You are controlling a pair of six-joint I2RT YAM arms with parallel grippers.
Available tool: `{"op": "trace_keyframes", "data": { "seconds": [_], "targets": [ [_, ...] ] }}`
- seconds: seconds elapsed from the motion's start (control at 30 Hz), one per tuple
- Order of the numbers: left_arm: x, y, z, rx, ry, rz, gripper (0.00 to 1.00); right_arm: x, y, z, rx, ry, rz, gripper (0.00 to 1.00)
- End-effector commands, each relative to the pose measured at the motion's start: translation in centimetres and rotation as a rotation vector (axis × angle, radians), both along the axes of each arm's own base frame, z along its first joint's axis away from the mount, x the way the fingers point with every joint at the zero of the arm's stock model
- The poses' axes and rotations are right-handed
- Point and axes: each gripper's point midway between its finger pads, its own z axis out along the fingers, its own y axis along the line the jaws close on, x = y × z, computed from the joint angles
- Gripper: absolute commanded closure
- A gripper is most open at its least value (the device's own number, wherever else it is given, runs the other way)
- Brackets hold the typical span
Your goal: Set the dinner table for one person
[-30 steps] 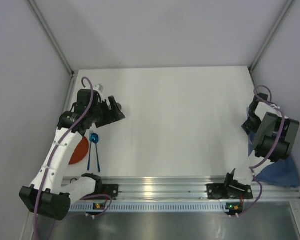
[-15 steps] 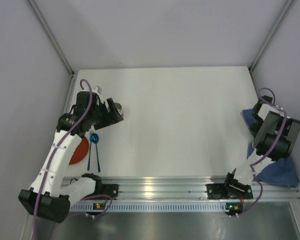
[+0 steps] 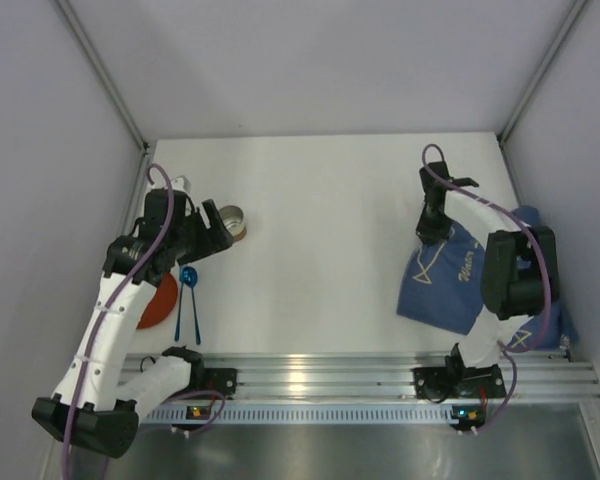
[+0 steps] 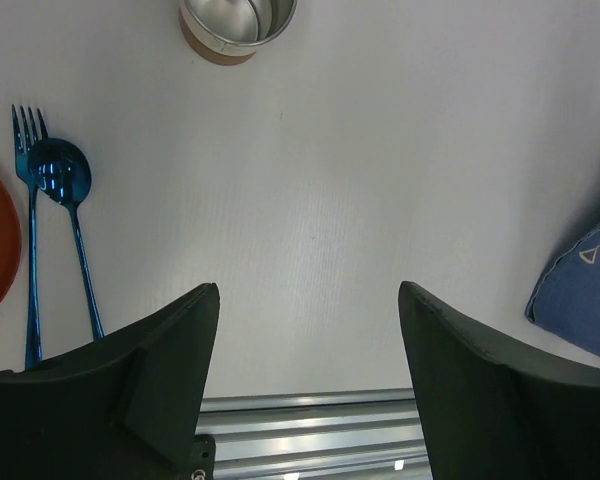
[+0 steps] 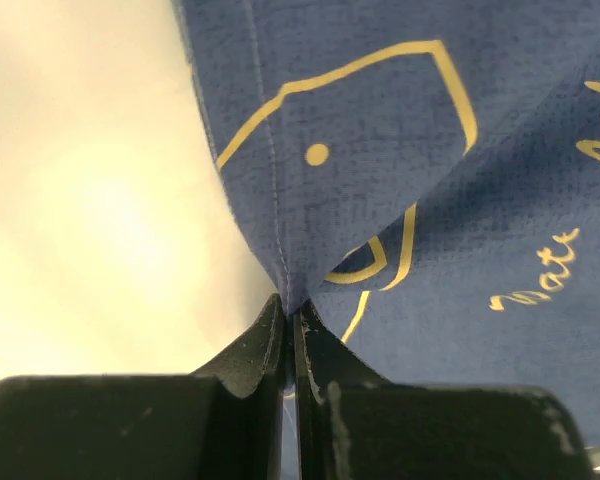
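Next, my left gripper moves to the small metal cup and grips the cup's rim (image 3: pixel 221 212) (image 4: pixel 187 22) on the side toward the red plate.
On the white dinner table (image 3: pixel 325 215), my right gripper (image 3: pixel 432 232) is shut on the side edge of the dark blue placemat (image 3: pixel 465 280), which trails from it toward the right near edge. The right wrist view shows the placemat (image 5: pixel 400 140), with its yellow line drawings, pinched between the closed fingertips (image 5: pixel 280 325). My left gripper (image 3: pixel 212 236) hovers open and empty beside a small metal cup (image 3: pixel 233 221). In the left wrist view the left gripper (image 4: pixel 308 300) frames bare table, with the cup (image 4: pixel 237 22) far ahead.
A red plate (image 3: pixel 161 301), a blue spoon (image 3: pixel 188 276) and a blue fork (image 3: pixel 178 312) lie at the near left. The ridged aluminium rail (image 3: pixel 310 375) runs along the near edge. Grey walls close in the left, right and back.
My right gripper has shut on the placemat and pulled it from the right edge inward onto the table. The left gripper has drawn back to the left, uncovering the cup.
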Motion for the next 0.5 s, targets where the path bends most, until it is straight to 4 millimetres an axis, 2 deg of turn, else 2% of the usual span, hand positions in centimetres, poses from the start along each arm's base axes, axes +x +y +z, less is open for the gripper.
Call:
{"op": "trace_keyframes", "data": {
  "seconds": [0.0, 0.03, 0.1, 0.17, 0.2, 0.23, 0.3, 0.33, 0.4, 0.47],
  "targets": [
    [-0.7, 1.1, 2.3, 0.027, -0.067, 0.036, 0.23, 0.3, 5.8, 3.7, 0.138, -0.051, 0.061, 1.0],
    [-1.0, 1.3, 2.6, 0.022, -0.08, 0.044, 0.22, -0.3, 7.7, 3.4, 0.131, -0.023, 0.111, 1.0],
    [-1.7, 1.7, 2.9, 0.026, -0.088, 0.062, 0.23, 0.0, 10.0, 3.9, 0.155, -0.038, 0.144, 1.0],
    [-2.2, 2.0, 3.0, 0.028, -0.09, 0.074, 0.22, -0.4, 13.1, 3.6, 0.192, -0.02, 0.203, 1.0],
    [-2.7, 2.3, 3.3, 0.031, -0.097, 0.084, 0.22, 0.1, 14.4, 4.2, 0.212, -0.036, 0.22, 1.0],
    [-2.9, 2.5, 3.4, 0.038, -0.099, 0.09, 0.22, -0.4, 16.5, 3.8, 0.225, -0.017, 0.268, 1.0],
    [-3.5, 3.1, 3.9, 0.047, -0.117, 0.108, 0.22, 0.2, 19.1, 4.8, 0.251, -0.041, 0.309, 1.0],
    [-3.9, 3.3, 3.8, 0.053, -0.108, 0.114, 0.22, -0.4, 21.0, 4.3, 0.263, -0.021, 0.348, 1.0],
    [-4.5, 3.6, 4.2, 0.053, -0.118, 0.126, 0.22, 0.2, 23.1, 5.3, 0.283, -0.042, 0.38, 1.0],
    [-5.2, 3.8, 4.3, 0.044, -0.117, 0.14, 0.22, -0.1, 25.4, 4.8, 0.299, -0.024, 0.416, 1.0]
  ]
}}
